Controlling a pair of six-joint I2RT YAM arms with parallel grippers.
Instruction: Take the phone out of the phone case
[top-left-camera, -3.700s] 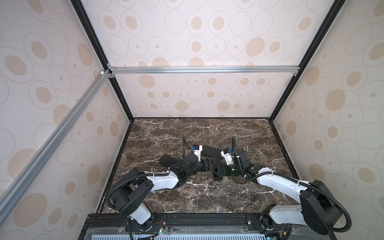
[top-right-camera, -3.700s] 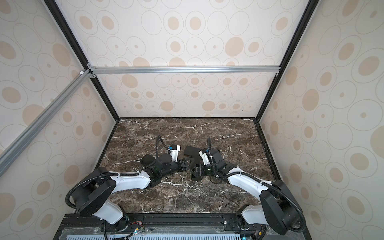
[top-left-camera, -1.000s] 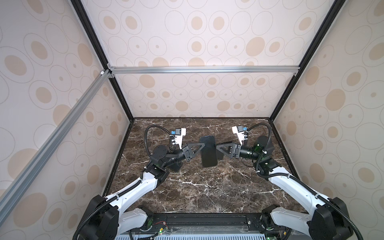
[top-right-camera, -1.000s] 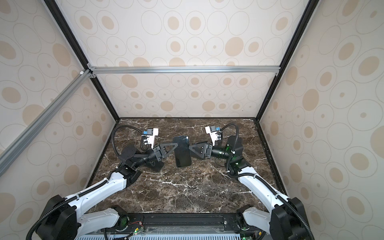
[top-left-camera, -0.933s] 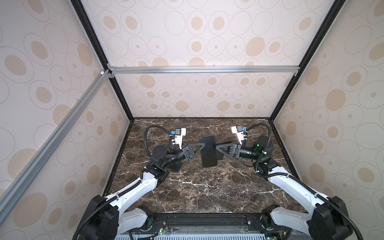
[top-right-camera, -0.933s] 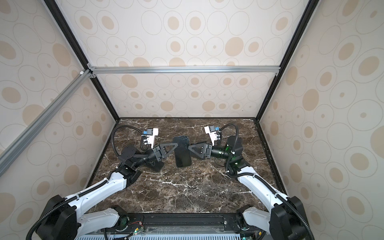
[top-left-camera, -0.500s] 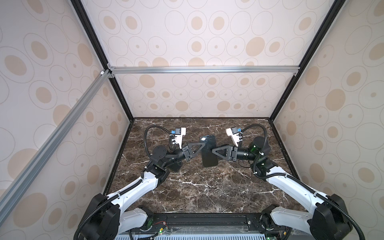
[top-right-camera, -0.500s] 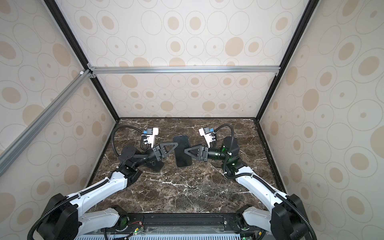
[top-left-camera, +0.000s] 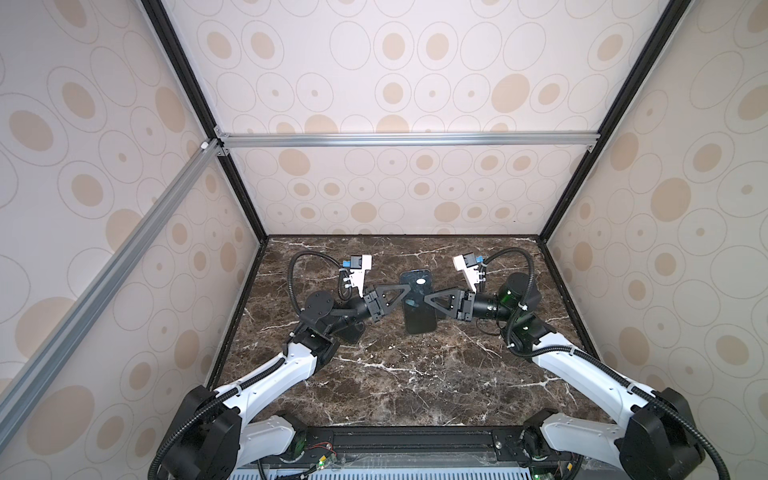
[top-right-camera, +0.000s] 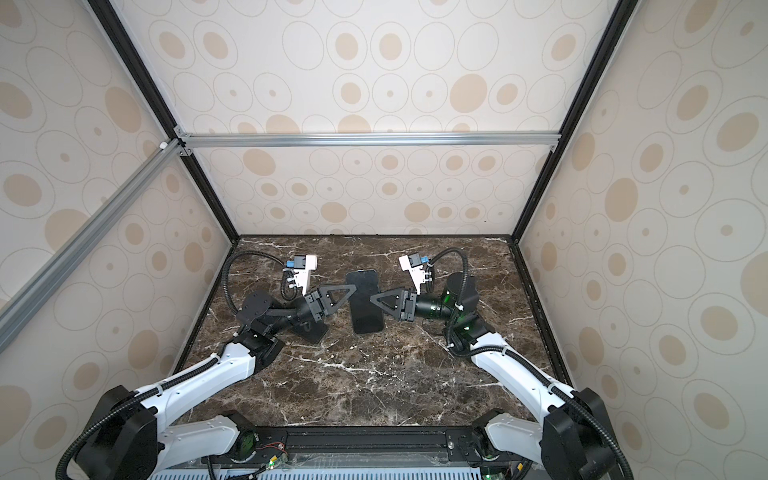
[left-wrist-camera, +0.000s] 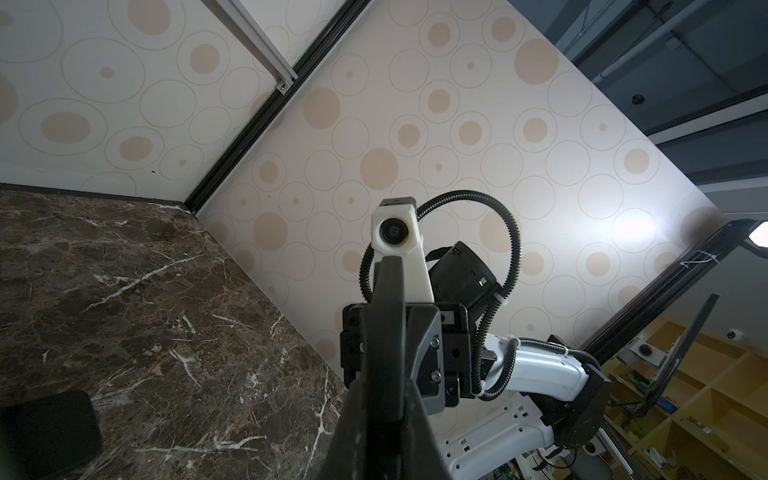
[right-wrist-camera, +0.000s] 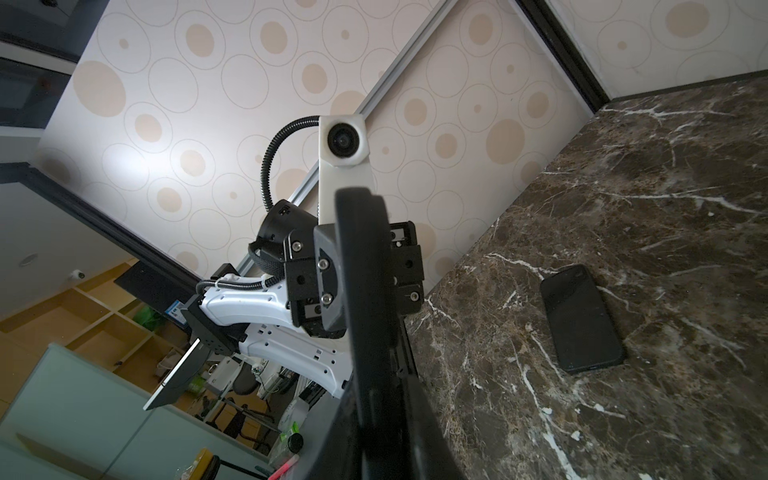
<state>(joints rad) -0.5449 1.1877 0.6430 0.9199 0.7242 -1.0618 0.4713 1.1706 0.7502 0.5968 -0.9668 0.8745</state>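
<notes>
The phone case's far end is near my left gripper, so my right gripper needs to hold the phone case while my left gripper takes the phone case's edge nearer the middle (top-right-camera: 353, 308).
In both top views a glossy black phone hangs above the middle of the marble table, held flat between my two grippers. My left gripper (top-left-camera: 405, 291) is shut on its left edge. From the other side my right gripper (top-left-camera: 426, 300) is shut on its right edge. Each wrist view shows the phone edge-on, a dark strip (left-wrist-camera: 386, 311) (right-wrist-camera: 361, 249) running out from between the fingers. Another glossy black phone (right-wrist-camera: 582, 320) lies flat on the table, apart from the held one, under my left arm (top-left-camera: 348, 333).
The dark marble table (top-left-camera: 395, 382) is walled in by patterned panels at the back and on both sides. A black rail (top-left-camera: 415, 442) carrying both arm bases runs along the front edge. Another dark object on the table shows low in the left wrist view (left-wrist-camera: 45, 432).
My right gripper has moved left to the held phone's right edge and closed on it. The left gripper has kept its hold and the held phone has barely shifted. Seconds earlier both arms were low at the table.
</notes>
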